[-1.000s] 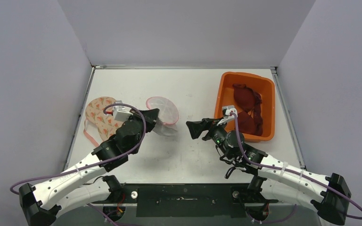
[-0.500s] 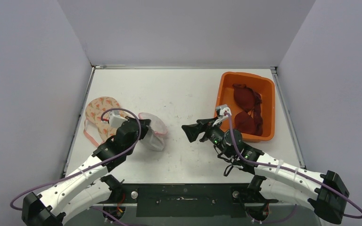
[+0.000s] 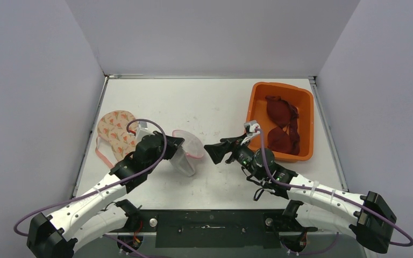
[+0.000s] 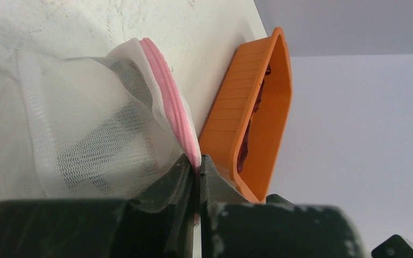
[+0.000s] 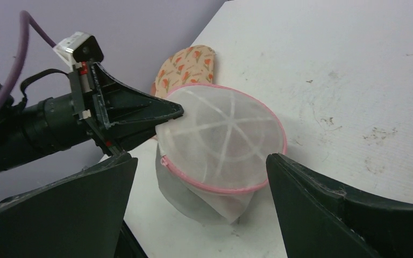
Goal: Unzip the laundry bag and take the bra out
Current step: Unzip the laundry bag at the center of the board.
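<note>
The robot's left gripper should release the laundry bag on the table (image 3: 196, 162) between the floral bra and the orange bin.
The white mesh laundry bag (image 3: 188, 155) with a pink zip rim hangs tilted over the table, lifted off it. My left gripper (image 3: 177, 144) is shut on the bag's pink zip edge (image 4: 176, 115); the jaws pinch the rim at the fingertips (image 4: 198, 163). My right gripper (image 3: 211, 153) is open and empty just right of the bag, its wide jaws framing the bag (image 5: 223, 145) without touching it. A floral bra (image 3: 115, 134) lies flat on the table at the left, outside the bag, and shows behind the bag in the right wrist view (image 5: 185, 67).
An orange bin (image 3: 255, 102) at the right rear holds dark red bras (image 3: 280, 113); its side shows in the left wrist view (image 4: 231, 123). Pale grey walls enclose the table on three sides.
My left gripper, still holding the bag, first moved it down and left, then swung it right toward the right gripper. My right gripper has moved left, closer to the bag.
</note>
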You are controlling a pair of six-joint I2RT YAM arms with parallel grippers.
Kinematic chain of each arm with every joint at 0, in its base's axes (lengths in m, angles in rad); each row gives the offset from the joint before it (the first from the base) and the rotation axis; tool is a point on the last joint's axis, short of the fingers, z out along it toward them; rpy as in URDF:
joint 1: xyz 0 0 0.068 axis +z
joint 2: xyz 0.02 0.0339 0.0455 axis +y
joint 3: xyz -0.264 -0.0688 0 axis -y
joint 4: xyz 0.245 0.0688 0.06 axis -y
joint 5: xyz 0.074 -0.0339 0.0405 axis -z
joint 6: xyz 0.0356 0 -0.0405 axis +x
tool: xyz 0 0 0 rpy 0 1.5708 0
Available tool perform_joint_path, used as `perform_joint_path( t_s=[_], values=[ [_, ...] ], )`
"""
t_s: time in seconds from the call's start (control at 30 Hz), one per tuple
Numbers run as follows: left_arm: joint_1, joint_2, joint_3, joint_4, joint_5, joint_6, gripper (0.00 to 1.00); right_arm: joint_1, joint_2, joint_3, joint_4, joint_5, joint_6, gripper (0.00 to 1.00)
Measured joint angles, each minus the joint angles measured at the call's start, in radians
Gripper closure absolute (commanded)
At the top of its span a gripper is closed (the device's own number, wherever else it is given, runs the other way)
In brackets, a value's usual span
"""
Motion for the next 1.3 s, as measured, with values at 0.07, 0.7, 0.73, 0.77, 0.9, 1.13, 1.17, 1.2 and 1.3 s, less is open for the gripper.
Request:
perform_joint_path(
  t_s=[0.07,0.7,0.73,0.77,0.9,1.13,1.17,1.2,1.3],
  values=[
    [0.000,-0.006,-0.016,0.016,0.006,-0.017,1.00,0.001,0.000,-0.001,0.014,-0.022,0.008,0.02],
    [-0.027,-0.092,-0.032,0.013,-0.051,-0.157,1.00,0.054,0.181,-0.002,0.144,-0.222,0.142,0.29],
    [-0.027,-0.093,-0.032,0.007,-0.054,-0.165,1.00,0.060,0.190,0.005,0.145,-0.230,0.141,0.29],
    [-0.027,-0.093,-0.031,0.003,-0.056,-0.172,1.00,0.064,0.197,0.010,0.146,-0.237,0.140,0.30],
    [-0.027,-0.089,-0.025,-0.029,-0.057,-0.208,1.00,0.087,0.220,0.031,0.148,-0.253,0.130,0.33],
    [-0.030,-0.076,-0.025,-0.051,-0.046,-0.244,1.00,0.092,0.266,0.068,0.156,-0.254,0.128,0.39],
    [-0.031,-0.076,-0.025,-0.053,-0.046,-0.248,1.00,0.092,0.277,0.076,0.159,-0.254,0.128,0.39],
    [-0.031,-0.076,-0.025,-0.055,-0.046,-0.250,1.00,0.092,0.283,0.080,0.159,-0.254,0.127,0.39],
    [-0.031,-0.077,-0.022,-0.064,-0.046,-0.251,1.00,0.092,0.294,0.091,0.158,-0.254,0.126,0.39]
  ],
)
